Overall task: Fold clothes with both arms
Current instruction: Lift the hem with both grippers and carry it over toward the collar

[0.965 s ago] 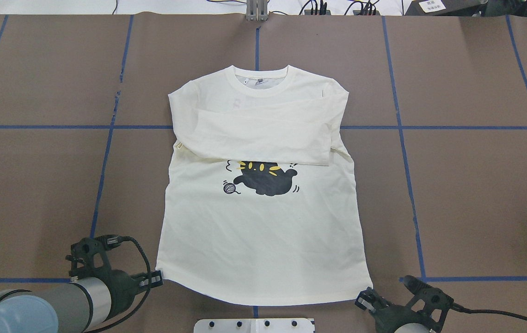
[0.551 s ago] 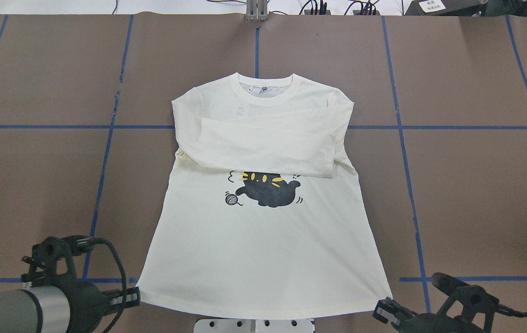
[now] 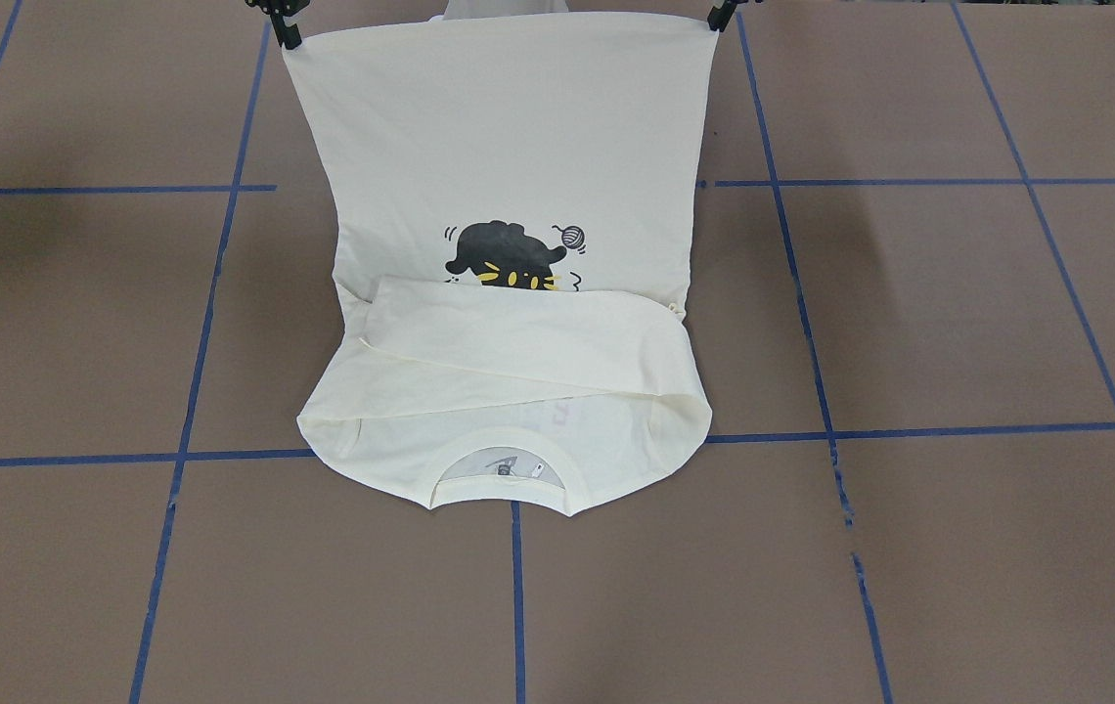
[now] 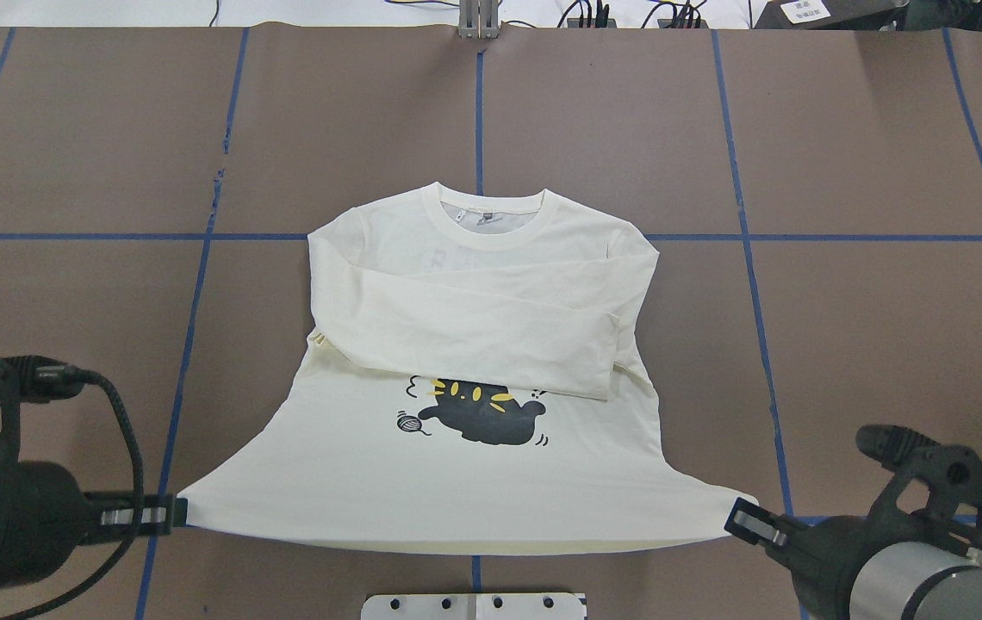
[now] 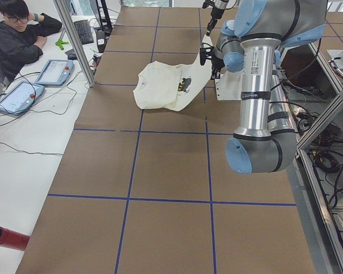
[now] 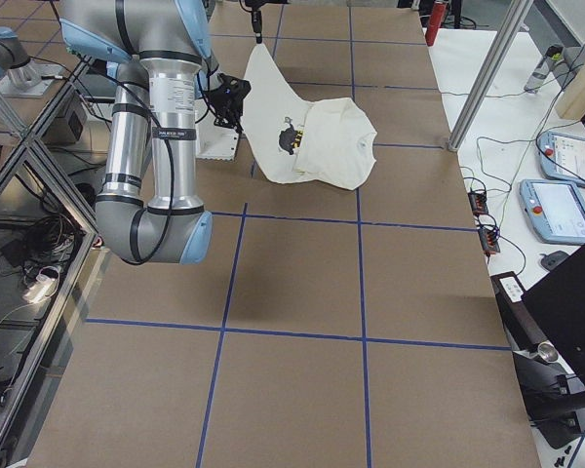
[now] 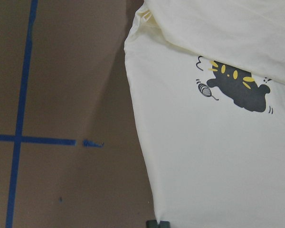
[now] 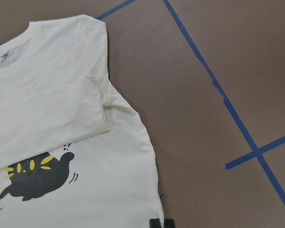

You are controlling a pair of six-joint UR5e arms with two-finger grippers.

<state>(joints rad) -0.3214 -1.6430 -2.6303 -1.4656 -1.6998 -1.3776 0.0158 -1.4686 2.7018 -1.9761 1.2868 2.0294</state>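
Note:
The shirt's hem corner, now lifted and stretched taut, will be let go by my left gripper on the brown table [image 3: 702, 493], past the shirt's shoulder nearest the yarn ball.
The cream long-sleeved shirt [image 4: 456, 491] lies print side up, both sleeves folded across the chest, the black cat and yarn ball [image 4: 478, 412] showing below them. Its collar end rests on the table; its hem is lifted and stretched taut between the grippers. My left gripper [image 4: 172, 511] is shut on the hem's left corner. My right gripper [image 4: 736, 519] is shut on the hem's right corner. The shirt also shows in the front view [image 3: 509, 127], the left wrist view [image 7: 218, 156] and the right wrist view [image 8: 71, 123].
The brown table [image 4: 887, 344] carries a grid of blue tape lines [image 4: 745, 237]. A white base plate [image 4: 474, 605] sits at the near edge below the hem. An operator [image 5: 17, 34] sits at a side desk with tablets beyond the table's far side.
Both grippers rose and moved apart with the hem corners, lifting and stretching the hem. The whole shirt slid toward me, the collar coming down to the blue cross line.

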